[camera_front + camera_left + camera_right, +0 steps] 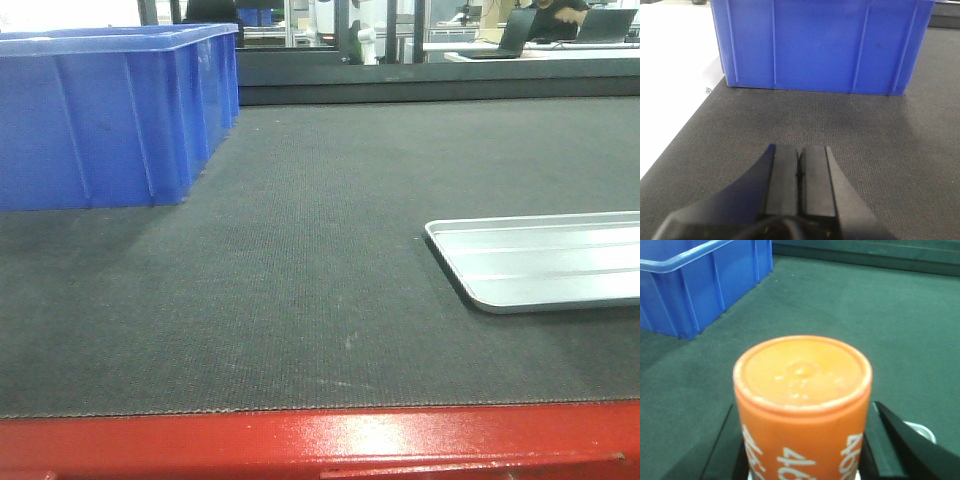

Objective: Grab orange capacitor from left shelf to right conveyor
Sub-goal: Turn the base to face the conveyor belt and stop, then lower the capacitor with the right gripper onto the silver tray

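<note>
My right gripper should release the orange battery cell standing upright on the middle of the flat silver tray (pixel 598 265).
The orange battery cell (pixel 802 390), a can with white "4680" down its side, fills the right wrist view, standing upright. My right gripper (pixel 805 412) is shut on it, one black finger on each flank. Behind it lies the dark belt of the right conveyor (pixel 865 305). Whether the can's base touches the belt is hidden. My left gripper (pixel 800 147) is shut with nothing between its pads and hovers low over the same belt (pixel 790 115). The front view shows the conveyor (pixel 300 250) and its glossy red front edge (pixel 320 440), but neither gripper. The left shelf is out of view.
A big blue plastic bin (pixel 110 110) stands on the belt at the back left, straight ahead of my left gripper (pixel 820 45). A flat silver tray (pixel 545 260) lies on the belt at the right. A black rail (pixel 430 75) bounds the far side.
</note>
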Controlling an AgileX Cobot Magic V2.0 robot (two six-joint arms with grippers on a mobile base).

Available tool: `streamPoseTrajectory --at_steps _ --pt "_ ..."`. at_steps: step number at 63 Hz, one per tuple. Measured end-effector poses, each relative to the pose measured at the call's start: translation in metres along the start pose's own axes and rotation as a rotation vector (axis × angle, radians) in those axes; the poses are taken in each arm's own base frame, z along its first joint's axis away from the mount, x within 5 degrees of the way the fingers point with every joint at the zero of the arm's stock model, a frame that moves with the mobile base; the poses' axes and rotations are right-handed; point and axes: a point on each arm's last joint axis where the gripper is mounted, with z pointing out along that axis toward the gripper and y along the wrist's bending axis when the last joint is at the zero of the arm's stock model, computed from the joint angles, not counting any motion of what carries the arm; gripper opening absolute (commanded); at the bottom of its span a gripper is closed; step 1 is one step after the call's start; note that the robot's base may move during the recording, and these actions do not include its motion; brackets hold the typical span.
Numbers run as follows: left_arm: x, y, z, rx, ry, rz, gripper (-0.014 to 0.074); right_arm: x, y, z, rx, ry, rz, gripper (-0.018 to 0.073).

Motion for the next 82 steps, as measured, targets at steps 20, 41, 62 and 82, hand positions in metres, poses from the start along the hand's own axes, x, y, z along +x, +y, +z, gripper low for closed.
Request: streamPoseTrajectory --at_steps 20,41,62,82 --pt "0.000 0.000 0.000 0.000 0.000 0.000 -0.0127 0.023 -0.010 0.085 0.041 0.101 0.014 0.0129" --pt "0.000 0.000 0.000 0.000 0.000 0.000 -0.0127 0.066 -0.043 0.118 0.124 0.052 -0.015 0.0129" --pt "0.000 0.000 0.000 0.000 0.000 0.000 -0.0127 0.118 -0.042 0.142 0.033 -0.112 -0.014 0.0129" --pt "0.000 0.000 0.000 0.000 0.000 0.000 -0.0127 0.147 -0.054 0.148 0.073 -0.036 0.021 0.0129"
